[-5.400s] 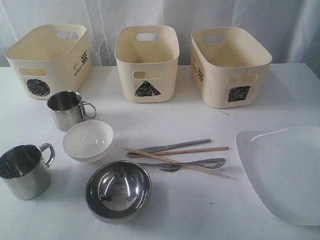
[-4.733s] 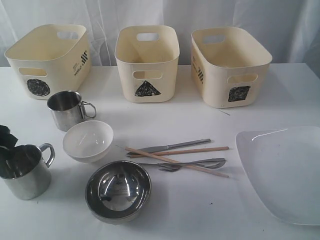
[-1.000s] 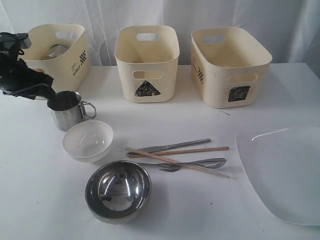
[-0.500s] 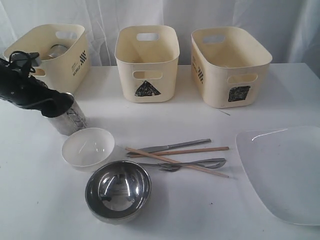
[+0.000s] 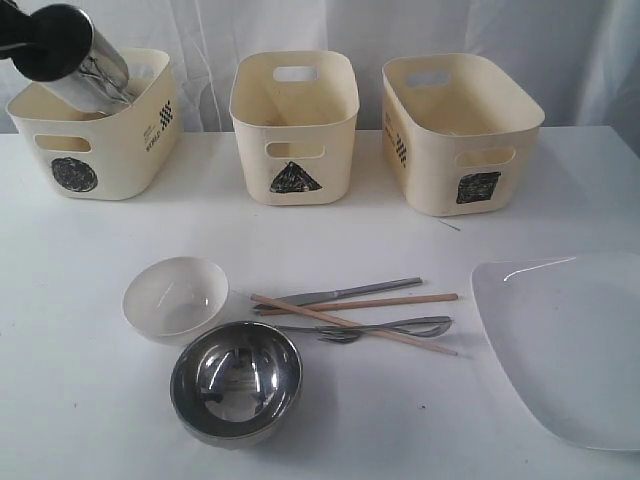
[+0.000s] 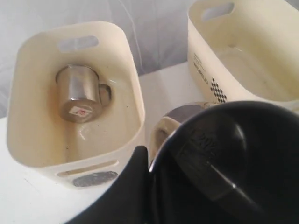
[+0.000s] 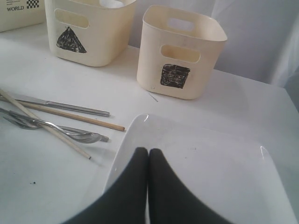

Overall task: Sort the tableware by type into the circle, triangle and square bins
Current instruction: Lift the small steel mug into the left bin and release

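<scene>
My left gripper should release the steel mug, which hangs tilted in front of the circle bin, inside the circle bin, between the bin's front side and the other steel mug (image 5: 77, 122) (image 6: 74, 141).
My left gripper (image 5: 45, 40) is shut on the wall of a steel mug (image 5: 90, 68), which hangs tilted in front of the circle bin (image 5: 95, 130). In the left wrist view the held mug (image 6: 187, 114) is beside that bin (image 6: 28, 140), where another steel mug (image 6: 79, 93) lies. On the table are a white bowl (image 5: 175, 297), a steel bowl (image 5: 236, 380), a knife (image 5: 350, 292), chopsticks (image 5: 370, 301), a fork and spoon (image 5: 400, 326) and a white plate (image 5: 565, 345). My right gripper (image 7: 148, 151) is shut and empty over the plate's edge (image 7: 210, 177).
The triangle bin (image 5: 293, 125) and the square bin (image 5: 460, 130) stand in a row to the right of the circle bin, against a white curtain. Both look empty from here. The right arm is out of the exterior view.
My left gripper closed on the mug by the white bowl and carried it up to in front of the circle bin. The white bowl has shifted slightly. The right gripper has not moved.
</scene>
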`<state>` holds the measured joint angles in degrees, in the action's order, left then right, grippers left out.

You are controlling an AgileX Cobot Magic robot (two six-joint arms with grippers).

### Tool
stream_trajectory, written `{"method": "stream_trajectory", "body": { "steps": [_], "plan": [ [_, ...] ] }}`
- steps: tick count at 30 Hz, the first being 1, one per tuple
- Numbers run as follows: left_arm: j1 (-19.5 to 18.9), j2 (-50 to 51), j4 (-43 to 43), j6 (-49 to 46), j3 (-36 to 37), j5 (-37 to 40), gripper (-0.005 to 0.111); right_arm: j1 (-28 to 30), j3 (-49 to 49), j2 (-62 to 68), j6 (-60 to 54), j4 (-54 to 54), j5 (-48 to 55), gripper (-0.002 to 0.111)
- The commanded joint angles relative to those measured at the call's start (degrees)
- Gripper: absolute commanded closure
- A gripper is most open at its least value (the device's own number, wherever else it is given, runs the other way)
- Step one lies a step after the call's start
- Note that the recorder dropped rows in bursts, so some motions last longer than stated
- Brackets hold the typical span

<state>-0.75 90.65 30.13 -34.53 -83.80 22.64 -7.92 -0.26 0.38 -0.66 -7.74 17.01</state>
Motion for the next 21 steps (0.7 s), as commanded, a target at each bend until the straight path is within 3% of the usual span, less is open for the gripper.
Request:
{"method": "stream_trajectory", "body": {
  "steps": [1,9,21],
  "plan": [
    [-0.28,0.45,0.65,-0.08,-0.26,-6.71,0.107,-0.10,0.26,-0.38,0.19,0.02,-0.38,0.108],
    [-0.28,7.47,0.46,-1.53,-0.76,-23.29,0.107,-0.10,0.26,-0.38,0.19,0.02,-0.38,0.108],
    [-0.62,26.76,0.46,-4.06,-15.91,-25.13,0.107,-0.10,0.26,-0.38,0.19,0.02,-0.38,0.108]
  ]
}}
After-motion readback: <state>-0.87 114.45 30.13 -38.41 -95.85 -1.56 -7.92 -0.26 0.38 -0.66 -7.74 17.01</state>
